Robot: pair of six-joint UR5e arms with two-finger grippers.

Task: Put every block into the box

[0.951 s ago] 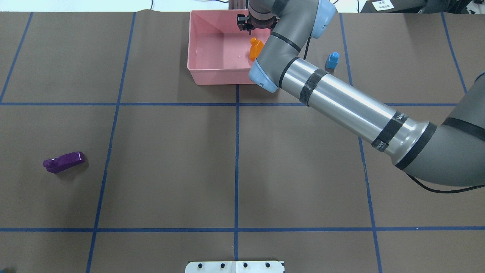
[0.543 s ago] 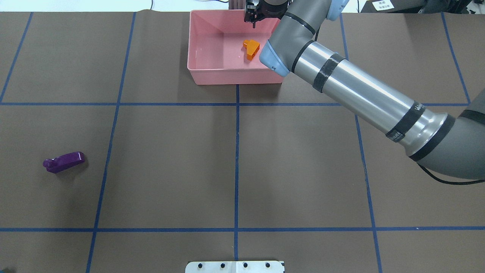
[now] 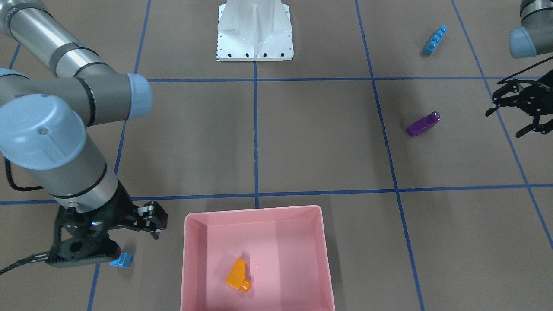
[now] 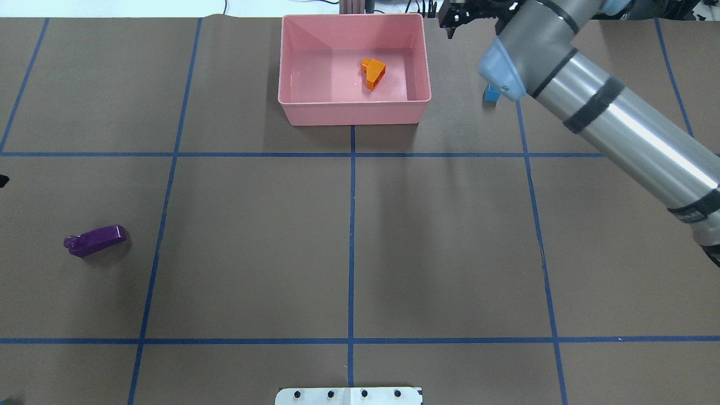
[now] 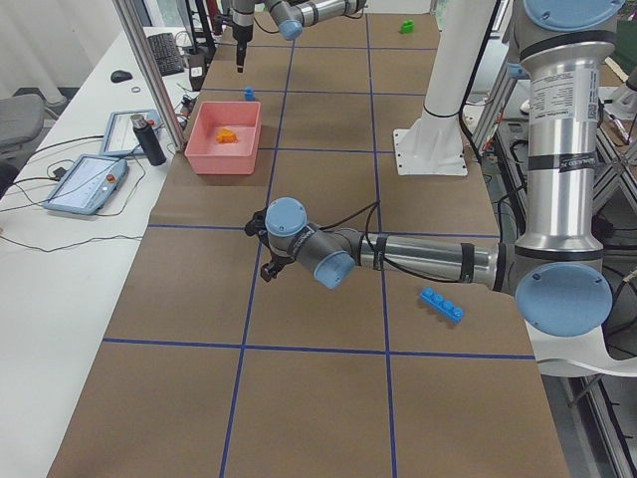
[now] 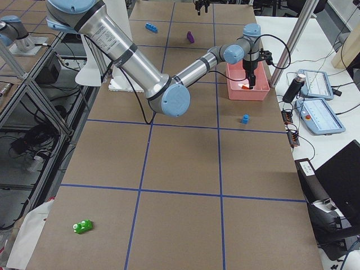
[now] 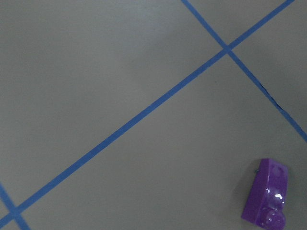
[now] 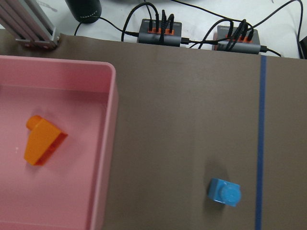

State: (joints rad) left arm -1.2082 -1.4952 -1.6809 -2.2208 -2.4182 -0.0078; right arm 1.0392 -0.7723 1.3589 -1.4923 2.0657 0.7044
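Note:
My left gripper needs to grab the knobbed end (image 3: 433, 118) (image 7: 269, 214) of the purple block, the end that is nearer the long blue block.
The pink box (image 4: 351, 112) stands at the far middle of the table, with the orange sloped block (image 4: 373, 72) lying inside it (image 3: 237, 274). My right gripper (image 3: 155, 224) is open and empty, just right of the box and above the small blue block (image 3: 122, 260), which the right wrist view shows on the paper (image 8: 224, 192). My left gripper (image 3: 518, 110) is open and hovers near the purple block (image 3: 422, 124), seen at the corner of the left wrist view (image 7: 267, 201). The long blue block (image 3: 435, 39) lies near my left side. The green block (image 6: 83, 226) lies far off at the right end.
The white metal base (image 3: 255, 30) stands at the near middle edge. Cable hubs (image 8: 160, 33) and an aluminium post (image 8: 33, 24) sit beyond the table's far edge behind the box. Blue tape lines (image 4: 351, 225) grid the brown paper.
My right arm has swung right, from over the box to beside it above the small blue block. The orange block has dropped and settled flat in the box. The purple block has not moved.

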